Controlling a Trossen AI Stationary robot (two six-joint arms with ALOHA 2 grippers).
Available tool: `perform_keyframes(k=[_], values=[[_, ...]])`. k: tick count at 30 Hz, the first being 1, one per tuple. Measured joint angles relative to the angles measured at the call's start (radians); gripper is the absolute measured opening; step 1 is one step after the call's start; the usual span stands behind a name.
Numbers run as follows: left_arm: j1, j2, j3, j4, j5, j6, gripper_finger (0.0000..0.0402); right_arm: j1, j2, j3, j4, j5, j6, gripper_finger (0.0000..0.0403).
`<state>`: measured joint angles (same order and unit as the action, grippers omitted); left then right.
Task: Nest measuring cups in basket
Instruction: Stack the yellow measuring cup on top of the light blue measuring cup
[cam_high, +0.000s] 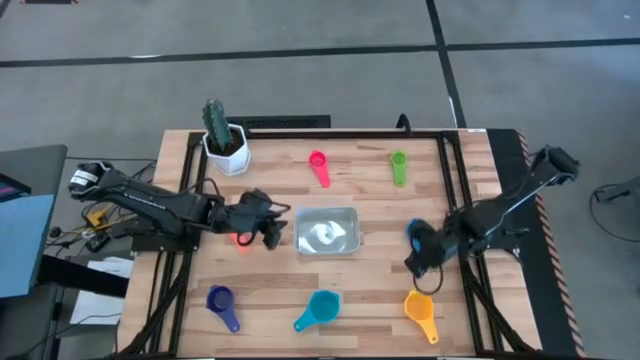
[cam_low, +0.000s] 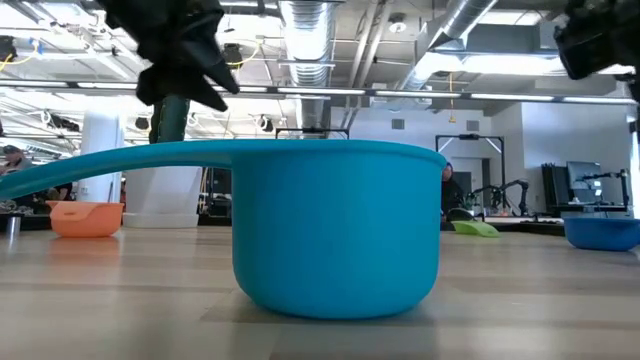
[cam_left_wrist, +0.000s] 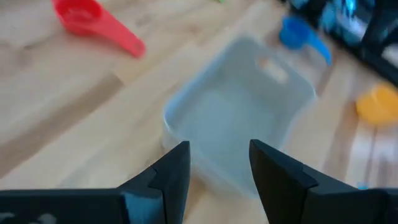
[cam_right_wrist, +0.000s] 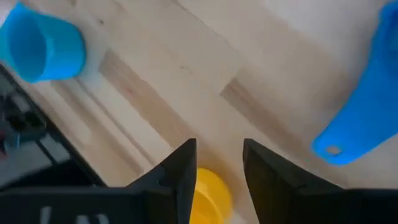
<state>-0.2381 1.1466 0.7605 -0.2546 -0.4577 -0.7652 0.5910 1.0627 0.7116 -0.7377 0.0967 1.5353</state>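
Observation:
The right gripper I have should next move to the yellow-orange cup and close on that cup's rim (cam_high: 431, 301) (cam_right_wrist: 229, 206), on the side away from the teal cup.
The clear basket (cam_high: 327, 232) sits mid-table. My left gripper (cam_left_wrist: 217, 149) hovers open just left of it, its fingers pointing at the basket's near wall (cam_left_wrist: 242, 118). The orange-red cup (cam_high: 243, 238) lies beside that gripper. My right gripper (cam_right_wrist: 219, 146) is open above the table between the blue cup (cam_high: 415, 232) and the yellow-orange cup (cam_high: 422, 310), with the yellow-orange cup (cam_right_wrist: 211, 193) showing below its fingers. Pink (cam_high: 319, 165) and green (cam_high: 398, 165) cups lie toward the far edge. Purple (cam_high: 222, 303) and teal (cam_high: 318, 308) cups lie near the front edge. Every cup rests on the wood.
A white hexagonal pot with a cactus (cam_high: 225, 140) stands at the far left corner. Black frame rails run along the table's left and right sides. The teal cup (cam_low: 335, 225) fills the low view. Bare wood lies between the basket and the far cups.

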Motion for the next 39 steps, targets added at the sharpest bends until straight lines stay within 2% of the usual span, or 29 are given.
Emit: perform_keyframes(k=[4,9,15,20,26,32,35,39], values=[[-0.037,-0.001,0.0,-0.134,0.104,-0.042,0.0153,0.067,0.124,0.028,0.101,0.071,0.216,0.0143],[-0.098,-0.012,0.0,-0.298,0.213,-0.175,0.0153,0.08,0.327,0.186,0.098,0.089,0.278,0.0135],[-0.187,-0.012,0.0,-0.364,0.18,-0.217,0.0153,0.052,0.573,0.411,0.097,0.088,0.279,0.0145],[-0.242,-0.012,0.0,-0.358,0.148,-0.259,0.0153,0.028,0.689,0.545,0.057,0.015,0.221,0.0186],[-0.281,-0.012,0.0,-0.36,0.112,-0.303,0.0153,0.065,0.695,0.651,-0.256,-0.046,0.189,0.0237],[-0.281,-0.012,0.0,-0.357,0.094,-0.312,0.0153,0.149,0.62,0.617,-0.482,-0.07,0.074,0.0241],[-0.281,-0.012,0.0,-0.355,0.048,-0.351,0.0153,0.186,0.563,0.532,-0.446,-0.084,0.011,0.0239],[-0.281,-0.012,0.0,-0.336,0.001,-0.405,0.0153,0.217,0.48,0.383,-0.291,-0.106,-0.059,0.0239]])
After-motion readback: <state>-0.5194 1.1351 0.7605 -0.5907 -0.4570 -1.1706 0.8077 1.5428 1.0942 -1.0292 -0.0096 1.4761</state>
